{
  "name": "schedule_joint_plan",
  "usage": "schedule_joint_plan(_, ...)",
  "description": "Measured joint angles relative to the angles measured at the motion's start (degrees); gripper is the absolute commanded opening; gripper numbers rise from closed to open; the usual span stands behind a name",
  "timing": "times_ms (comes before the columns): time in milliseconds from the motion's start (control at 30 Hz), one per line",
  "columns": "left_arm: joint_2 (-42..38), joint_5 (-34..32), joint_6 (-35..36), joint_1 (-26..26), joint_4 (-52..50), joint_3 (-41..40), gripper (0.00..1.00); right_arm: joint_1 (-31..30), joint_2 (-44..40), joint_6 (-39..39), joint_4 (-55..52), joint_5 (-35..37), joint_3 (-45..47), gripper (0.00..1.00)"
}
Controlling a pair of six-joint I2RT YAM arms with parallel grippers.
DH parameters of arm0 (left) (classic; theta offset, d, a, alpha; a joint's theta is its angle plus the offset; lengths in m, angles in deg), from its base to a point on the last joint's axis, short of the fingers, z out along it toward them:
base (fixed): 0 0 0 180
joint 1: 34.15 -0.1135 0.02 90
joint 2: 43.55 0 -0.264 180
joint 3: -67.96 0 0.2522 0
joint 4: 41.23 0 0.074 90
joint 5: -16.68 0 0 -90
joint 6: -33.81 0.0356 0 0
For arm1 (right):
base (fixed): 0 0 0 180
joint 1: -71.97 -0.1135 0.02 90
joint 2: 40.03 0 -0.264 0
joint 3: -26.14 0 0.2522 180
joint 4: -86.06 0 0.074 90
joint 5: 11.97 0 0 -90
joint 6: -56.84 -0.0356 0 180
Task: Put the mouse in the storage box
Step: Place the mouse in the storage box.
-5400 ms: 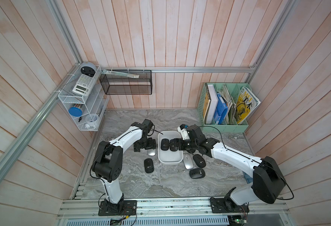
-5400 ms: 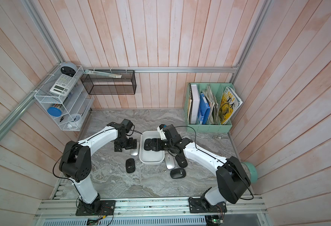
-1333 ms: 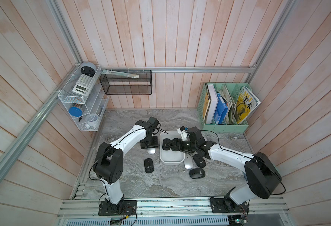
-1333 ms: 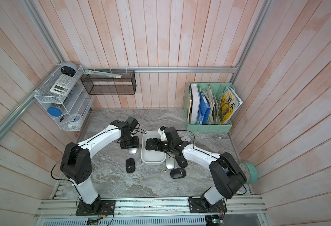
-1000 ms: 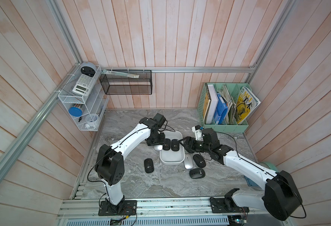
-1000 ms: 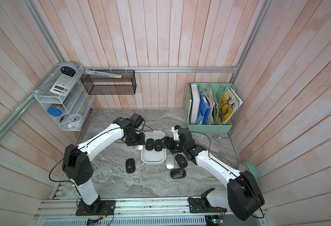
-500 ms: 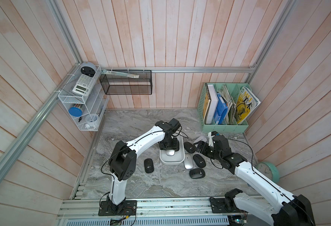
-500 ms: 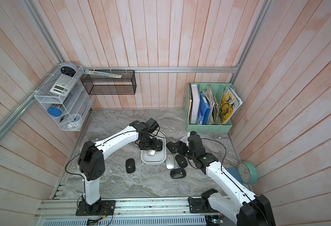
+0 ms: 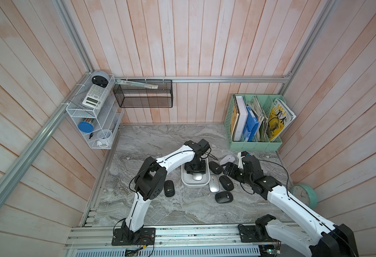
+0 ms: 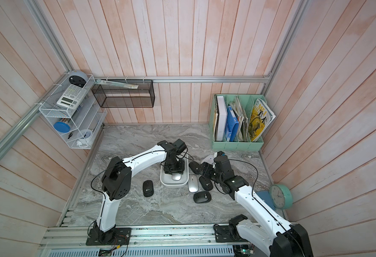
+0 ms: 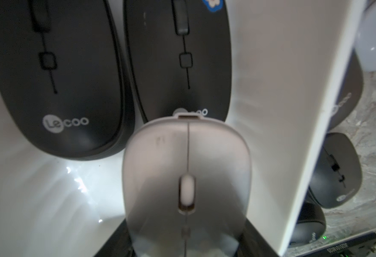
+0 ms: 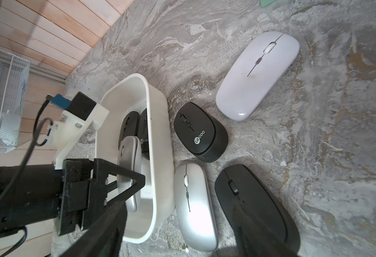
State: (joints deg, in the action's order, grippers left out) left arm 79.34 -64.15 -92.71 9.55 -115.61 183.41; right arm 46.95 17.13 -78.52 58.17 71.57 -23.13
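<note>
Next, my left gripper lets go of the silver mouse on the storage box's bottom, behind the stickered black mouse [image 9: 198, 180] [image 11: 175, 186].
The white storage box [image 9: 196, 185] [image 10: 173, 183] sits mid-table. My left gripper [image 9: 196, 171] [image 10: 175, 170] [image 11: 187, 244] reaches down into it, shut on a silver mouse [image 9: 197, 177] [image 11: 187, 178] [image 12: 129, 155]. That mouse's front end lies over the rear of one of two black mice [image 11: 55, 77] in the box. My right gripper [image 9: 228, 169] [image 12: 182, 240] hovers open just right of the box, holding nothing, above a second silver mouse [image 12: 193, 200] and a black mouse [image 12: 256, 204] on the table.
More mice lie right of the box: a white one [image 9: 227, 159], a black one [image 9: 215, 167] and another black one [image 9: 224, 197]. One black mouse [image 9: 169, 188] lies left of it. A mint file holder [image 9: 256, 124], black mesh basket [image 9: 143, 98], wire shelf [image 9: 93, 115] and teal clock [image 9: 303, 195] line the edges.
My left gripper carried the silver mouse from the table left of the box into the box. My right gripper drew back from over the box to its right side.
</note>
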Motion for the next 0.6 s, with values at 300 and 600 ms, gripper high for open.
schedule_joint_plan(300,0.9,0.1,-3.2,0.9,3.5,-0.5,0.47,0.0,0.0,0.5,-0.1,0.0,0.0,0.80)
schedule_joint_plan(600,1.1,1.1,-4.6,1.3,5.8,-1.3,0.51,0.0,0.0,0.7,-0.5,0.0,0.2,0.80)
